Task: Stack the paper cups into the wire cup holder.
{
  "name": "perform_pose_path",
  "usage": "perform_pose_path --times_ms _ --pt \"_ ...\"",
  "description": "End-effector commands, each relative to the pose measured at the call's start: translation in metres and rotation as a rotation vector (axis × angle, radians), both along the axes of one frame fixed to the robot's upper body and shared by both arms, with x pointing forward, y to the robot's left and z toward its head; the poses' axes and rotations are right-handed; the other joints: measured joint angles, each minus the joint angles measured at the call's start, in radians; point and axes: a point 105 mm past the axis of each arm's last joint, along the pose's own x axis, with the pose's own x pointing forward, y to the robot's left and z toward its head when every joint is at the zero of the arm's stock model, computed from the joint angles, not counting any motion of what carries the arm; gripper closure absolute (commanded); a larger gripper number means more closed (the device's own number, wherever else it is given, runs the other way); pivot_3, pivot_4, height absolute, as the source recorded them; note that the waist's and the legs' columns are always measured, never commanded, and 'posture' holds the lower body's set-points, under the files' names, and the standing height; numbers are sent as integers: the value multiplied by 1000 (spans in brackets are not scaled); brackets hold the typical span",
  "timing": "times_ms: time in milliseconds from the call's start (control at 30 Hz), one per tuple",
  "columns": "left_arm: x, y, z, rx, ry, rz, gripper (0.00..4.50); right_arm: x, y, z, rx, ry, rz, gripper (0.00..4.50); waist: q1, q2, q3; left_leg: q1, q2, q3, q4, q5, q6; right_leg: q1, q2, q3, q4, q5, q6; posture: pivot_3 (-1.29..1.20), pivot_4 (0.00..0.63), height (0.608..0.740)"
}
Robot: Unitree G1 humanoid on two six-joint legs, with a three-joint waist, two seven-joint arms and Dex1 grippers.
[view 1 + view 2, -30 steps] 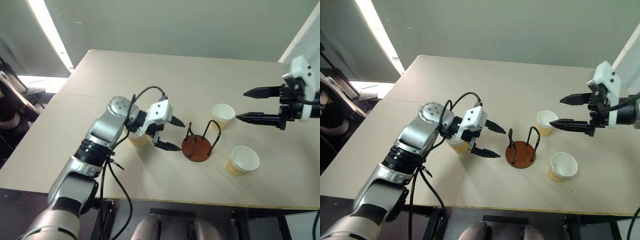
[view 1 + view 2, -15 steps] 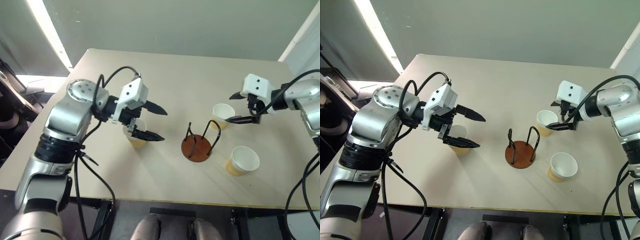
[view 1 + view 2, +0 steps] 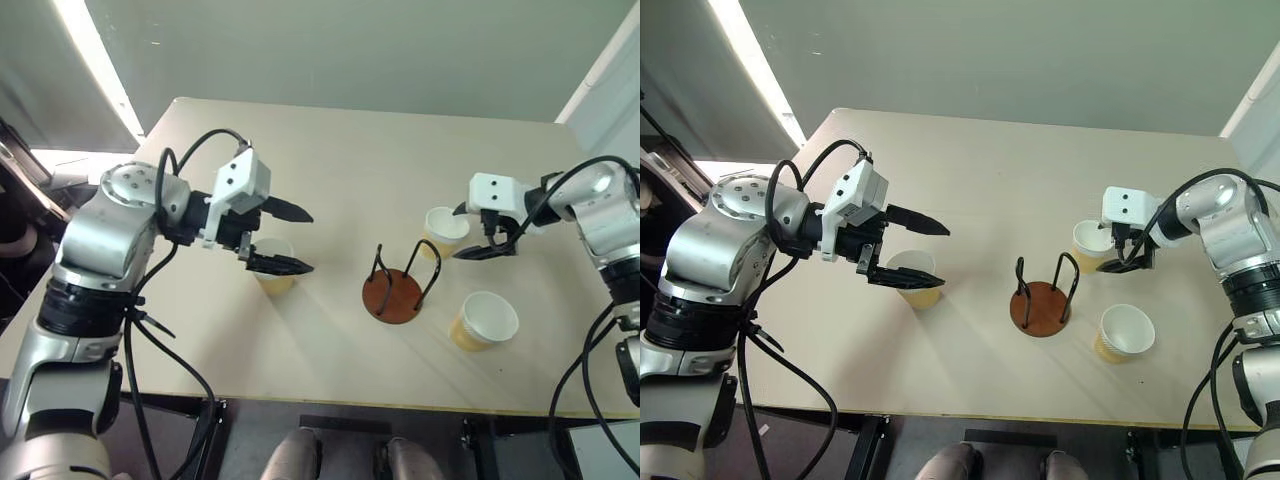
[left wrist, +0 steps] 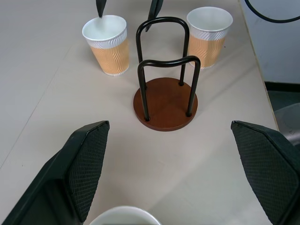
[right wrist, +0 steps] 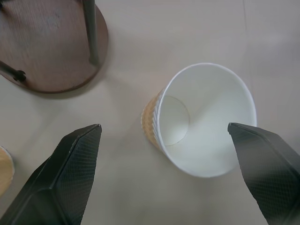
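Note:
The paper cup farthest from my right gripper stands below my left gripper. My left gripper will close on the near-side rim (image 3: 274,256) (image 4: 152,216) of that cup.
The wire cup holder (image 3: 395,290), a brown disc with two black wire loops, stands empty mid-table. Three tan paper cups stand upright. One cup (image 3: 272,268) is left of the holder, partly under my open left gripper (image 3: 306,242), which hovers above it pointing toward the holder. A second cup (image 3: 445,228) sits right of and behind the holder; my open right gripper (image 3: 457,234) is tilted down over it, its fingers (image 5: 65,178) wide on either side of the cup (image 5: 206,122) without touching. The third cup (image 3: 485,320) stands nearer the front edge at the right.
The beige table (image 3: 330,170) has bare surface behind and to the left. Its front edge (image 3: 330,400) runs close below the holder and the third cup. Black cables loop from both wrists.
My left gripper drew back left and up from beside the holder, uncovering the left cup. My right gripper came in and down, rolling over, to straddle the far cup.

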Motion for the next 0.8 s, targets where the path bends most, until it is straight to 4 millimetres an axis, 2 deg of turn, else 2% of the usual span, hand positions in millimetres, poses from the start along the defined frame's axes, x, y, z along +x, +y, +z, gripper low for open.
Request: perform_pose_path --times_ms 33,200,233,333,567,633,667,800 --pt "-4 0 10 -15 -38 -7 48 3 7 11 -27 -46 38 0 0 0 0 0 0 0 0 0 0 0 0 0 0 0 0 0 150 740" --pt "-3 -2 9 -16 -38 -9 48 7 11 1 -71 -36 58 0 0 0 0 0 0 0 0 0 0 0 0 0 0 0 0 0 150 740" --pt "-3 -2 9 -16 -38 -10 11 8 13 0 -73 -34 63 180 0 0 0 0 0 0 0 0 0 0 0 0 0 0 -1 0 150 740" --pt "-2 -2 7 -15 -35 -10 0 9 16 -1 -77 -29 71 938 -1 0 0 0 0 0 0 0 0 0 0 0 0 0 -1 0 150 740" --pt "-3 -2 4 -12 -13 -16 0 9 17 -3 -86 -19 77 3531 -1 0 0 0 0 0 -1 0 0 0 0 0 -1 0 -1 0 150 740" --pt "-3 -2 3 -11 -8 -20 0 9 13 6 -71 -40 63 4282 -1 0 0 0 0 0 -1 0 0 0 0 0 -1 0 -1 0 150 740" --pt "-4 -1 3 -11 -6 -21 0 9 10 14 -59 -57 50 4466 -1 0 0 0 0 0 -1 0 0 0 0 0 -1 0 -1 0 150 740" --pt "-6 1 3 -17 6 -28 0 3 0 46 3 -107 21 4466 0 1 1 0 0 0 -1 0 0 0 0 0 -1 0 -1 0 150 740"
